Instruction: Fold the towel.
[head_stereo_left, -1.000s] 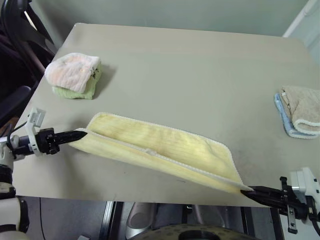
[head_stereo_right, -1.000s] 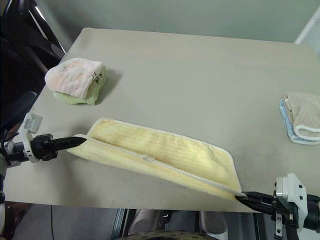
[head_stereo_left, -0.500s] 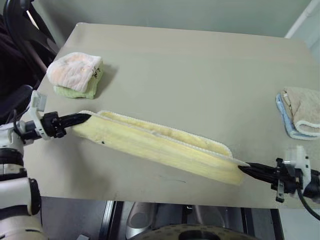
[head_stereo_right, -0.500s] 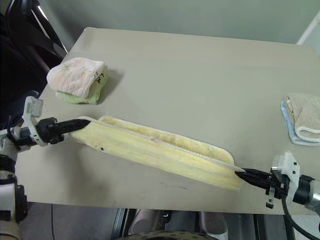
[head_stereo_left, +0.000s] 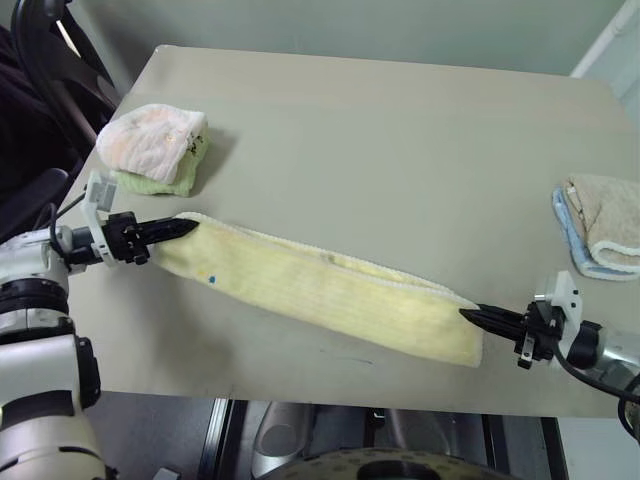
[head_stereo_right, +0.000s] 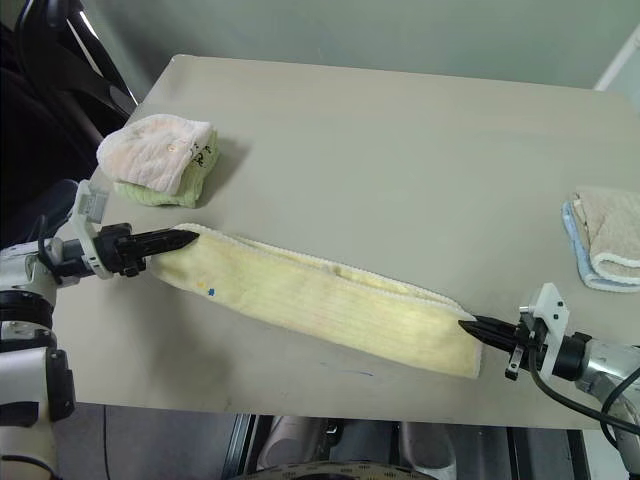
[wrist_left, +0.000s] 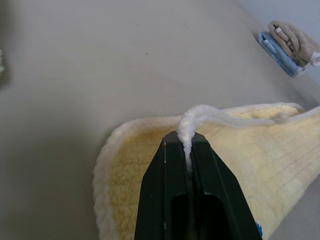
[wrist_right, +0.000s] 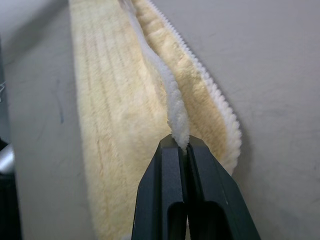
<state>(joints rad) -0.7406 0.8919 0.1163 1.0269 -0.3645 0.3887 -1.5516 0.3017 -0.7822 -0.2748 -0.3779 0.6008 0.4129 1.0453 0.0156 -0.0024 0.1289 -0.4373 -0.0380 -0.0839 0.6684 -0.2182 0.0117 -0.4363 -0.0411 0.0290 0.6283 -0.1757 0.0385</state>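
My left gripper is going to let go of the pale yellow towel's upper edge on the lower layer's back corner (head_stereo_left: 203, 217) (wrist_left: 150, 122) nearest the green towel.
The pale yellow towel (head_stereo_left: 320, 290) stretches as a long strip across the front of the table, doubled lengthwise, with a small dark mark near its left end. My left gripper (head_stereo_left: 188, 226) is shut on the whitish stitched edge at the left end; the left wrist view shows that edge (wrist_left: 187, 131) pinched between the black fingers (wrist_left: 160, 200). My right gripper (head_stereo_left: 466, 315) is shut on the right end, and in the right wrist view the white edge (wrist_right: 176, 117) runs up from the closed fingers (wrist_right: 165, 200). The pinched upper layer is held up over the lower layer lying on the table.
A pink-and-white folded towel on a green one (head_stereo_left: 150, 148) sits at the table's back left, close to my left gripper. A beige folded towel on blue cloth (head_stereo_left: 600, 225) lies at the right edge. The table's front edge (head_stereo_left: 330, 398) runs just below the towel.
Both grippers have carried the towel's near long edge up and away from me over the far half. The open trough has closed into a narrow doubled strip. The right gripper has come further onto the table.
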